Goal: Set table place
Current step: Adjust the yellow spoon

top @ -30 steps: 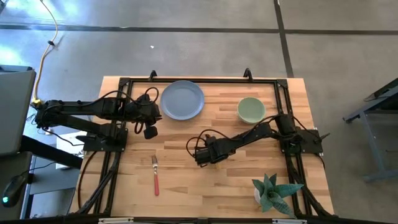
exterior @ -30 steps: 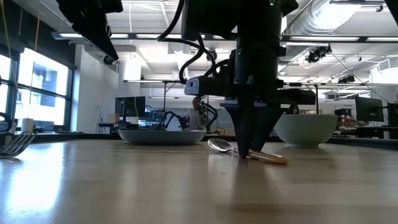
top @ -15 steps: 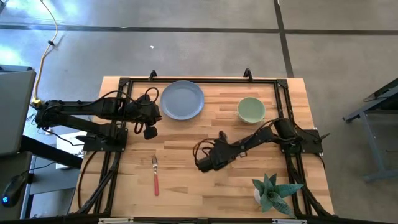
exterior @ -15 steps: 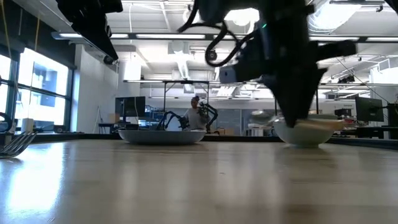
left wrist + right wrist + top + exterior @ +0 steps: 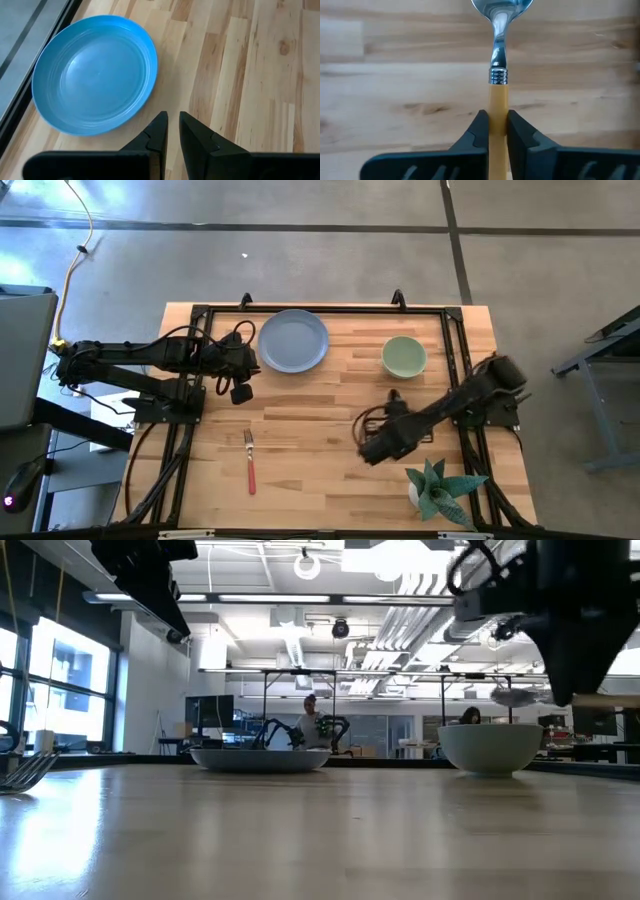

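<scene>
Next, I release the orange-handled spoon from my right gripper on the wood (image 5: 396, 420) just near the pale green bowl.
My right gripper (image 5: 498, 120) is shut on the orange-handled metal spoon (image 5: 498, 30) and hangs above the table (image 5: 300, 410) right of its middle (image 5: 372, 448). In the low view the spoon (image 5: 515, 697) floats level beside that gripper (image 5: 575, 690). My left gripper (image 5: 173, 131), slightly open and empty, waits just near of the blue-grey plate (image 5: 95, 75) at the far left (image 5: 252, 366). The plate (image 5: 293, 341) and the pale green bowl (image 5: 404, 357) rest on their bases. The red-handled fork (image 5: 250, 463) lies flat at the near left. My right gripper pinches the spoon's orange handle (image 5: 498, 102) between its two fingers, a little behind the metal collar. The fingers come from above and lie across the handle. The spoon is lifted clear of the table and sits level, bowl end (image 5: 515, 697) on one side, handle end (image 5: 610, 698) on the other.
A spiky teal-green potted plant (image 5: 440, 488) stands at the near right corner, close to my right gripper. Black rail frames (image 5: 320, 310) run along the table's far, left and right sides. Bare wood lies between the fork and my right gripper. A person sits far off in the room (image 5: 312, 725).
My right gripper has lifted the spoon off the table's middle and carried it up, toward the right and near edges. The spoon has gone from lying on the wood to hanging level, clear of it.
</scene>
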Motion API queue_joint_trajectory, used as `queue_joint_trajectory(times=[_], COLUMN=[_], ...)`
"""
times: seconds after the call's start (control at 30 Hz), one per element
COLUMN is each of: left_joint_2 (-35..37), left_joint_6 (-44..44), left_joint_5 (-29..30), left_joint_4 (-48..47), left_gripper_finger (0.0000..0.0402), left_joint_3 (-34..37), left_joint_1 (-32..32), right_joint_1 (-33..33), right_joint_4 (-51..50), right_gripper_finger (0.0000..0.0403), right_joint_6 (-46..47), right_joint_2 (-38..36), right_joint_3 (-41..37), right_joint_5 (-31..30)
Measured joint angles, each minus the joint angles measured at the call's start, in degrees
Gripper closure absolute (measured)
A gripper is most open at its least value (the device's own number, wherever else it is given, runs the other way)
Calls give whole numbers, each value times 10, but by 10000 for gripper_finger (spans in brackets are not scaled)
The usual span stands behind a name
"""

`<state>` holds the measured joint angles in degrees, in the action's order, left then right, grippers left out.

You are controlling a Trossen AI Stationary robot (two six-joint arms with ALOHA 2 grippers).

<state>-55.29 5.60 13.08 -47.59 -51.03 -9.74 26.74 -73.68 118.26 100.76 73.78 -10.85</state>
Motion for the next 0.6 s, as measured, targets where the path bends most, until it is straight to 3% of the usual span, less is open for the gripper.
queue_joint_trajectory(times=[0.17, 0.27, 0.6], left_joint_2=[0, 0, 0], left_joint_6=[6, 8, 38], left_joint_5=[0, 0, 0], left_joint_4=[9, 13, 13], left_gripper_finger=[364, 364, 364], left_joint_3=[0, 0, 0], left_joint_1=[0, 0, 0], right_joint_1=[-18, -21, -21], right_joint_4=[162, 230, 270], right_gripper_finger=[397, 398, 398], right_joint_6=[2, 2, -13], right_joint_2=[-97, -113, -114], right_joint_3=[-171, -236, -301], right_joint_5=[-9, -8, 28])
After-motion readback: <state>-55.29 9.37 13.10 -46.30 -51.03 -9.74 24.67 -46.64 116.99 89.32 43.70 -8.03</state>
